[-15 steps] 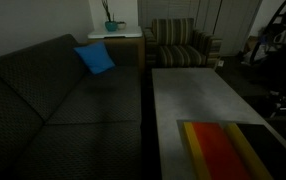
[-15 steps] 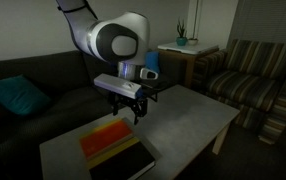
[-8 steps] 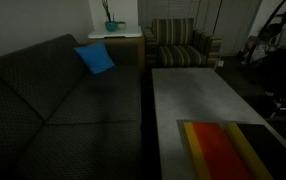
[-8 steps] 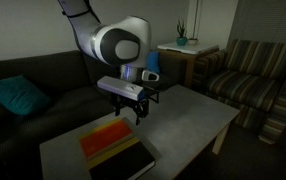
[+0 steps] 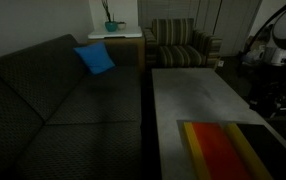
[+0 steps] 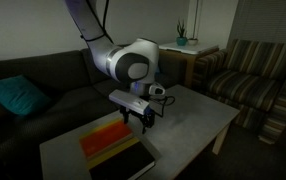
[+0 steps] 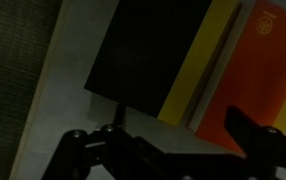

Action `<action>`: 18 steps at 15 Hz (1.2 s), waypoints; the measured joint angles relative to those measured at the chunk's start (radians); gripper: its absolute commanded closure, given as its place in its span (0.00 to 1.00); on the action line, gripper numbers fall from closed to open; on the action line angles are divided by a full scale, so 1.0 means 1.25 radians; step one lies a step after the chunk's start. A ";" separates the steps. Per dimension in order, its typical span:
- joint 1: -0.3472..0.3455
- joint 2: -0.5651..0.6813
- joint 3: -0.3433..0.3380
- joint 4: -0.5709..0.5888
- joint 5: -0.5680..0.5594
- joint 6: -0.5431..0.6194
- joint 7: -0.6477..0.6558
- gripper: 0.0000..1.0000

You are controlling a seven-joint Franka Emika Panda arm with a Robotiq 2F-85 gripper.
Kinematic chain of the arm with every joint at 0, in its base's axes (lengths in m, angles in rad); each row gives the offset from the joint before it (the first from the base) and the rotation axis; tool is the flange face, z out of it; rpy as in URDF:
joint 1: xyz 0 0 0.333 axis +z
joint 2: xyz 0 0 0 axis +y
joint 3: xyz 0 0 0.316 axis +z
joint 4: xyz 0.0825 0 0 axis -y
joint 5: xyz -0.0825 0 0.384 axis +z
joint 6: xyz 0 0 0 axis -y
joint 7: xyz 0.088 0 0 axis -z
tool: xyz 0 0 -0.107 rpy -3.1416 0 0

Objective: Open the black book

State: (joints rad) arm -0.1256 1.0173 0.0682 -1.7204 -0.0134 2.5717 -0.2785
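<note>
Next, I will move my gripper to the black book and close it on its long outer edge [image 5: 276, 133] [image 7: 91, 77] opposite the yellow stripe, near the far corner.
The black book [image 6: 118, 152] lies flat and closed on the grey table [image 6: 188, 115], near its front end. A separate red-orange book with a yellow stripe lies beside it. It also shows at the bottom of an exterior view [image 5: 223, 148] and in the wrist view [image 7: 183, 55]. My gripper [image 6: 143, 120] hangs well above the table, beside the book's far right corner. In the wrist view the fingers [image 7: 178, 140] stand apart, open and empty, over the book's edge.
A dark sofa [image 5: 63, 100] with a blue cushion [image 5: 95, 58] runs along the table. A striped armchair [image 6: 258, 80] and a side table with a plant [image 6: 183, 45] stand beyond. The table's far half [image 5: 198, 90] is bare.
The arm has swung right and down; the gripper has dropped from above the book's far edge to still well over the table beside the book.
</note>
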 measured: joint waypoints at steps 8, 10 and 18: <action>-0.003 0.173 -0.066 0.223 0.000 -0.083 0.094 0.00; -0.002 0.176 -0.065 0.224 0.000 -0.082 0.094 0.00; 0.016 0.196 -0.072 0.225 -0.001 -0.083 0.131 0.00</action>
State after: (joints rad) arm -0.1056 1.2624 -0.0223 -1.4386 -0.0152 2.4678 -0.1149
